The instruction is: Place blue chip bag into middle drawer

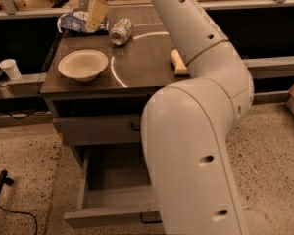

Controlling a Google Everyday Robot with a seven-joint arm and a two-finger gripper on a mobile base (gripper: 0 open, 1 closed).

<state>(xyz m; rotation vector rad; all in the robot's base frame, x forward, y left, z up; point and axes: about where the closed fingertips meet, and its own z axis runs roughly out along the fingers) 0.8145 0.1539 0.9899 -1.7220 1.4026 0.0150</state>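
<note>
The blue chip bag beside the silver can is next for my gripper, which should move over it and close on the bag's middle (79,22).
The blue chip bag (73,21) lies crinkled at the far left corner of the cabinet top. My gripper (96,14) hangs from above at the bag's right edge, partly covering it; whether it touches the bag is unclear. The middle drawer (108,214) is pulled open below, with nothing visible inside; my arm hides its right part and part of the handle. The upper drawer (95,129) is shut.
A crushed silver can (121,31) lies just right of the gripper. A white bowl (83,64) sits at the front left of the top. A yellow sponge (178,62) shows beside my arm (196,131). A white cup (10,68) stands on a ledge at left.
</note>
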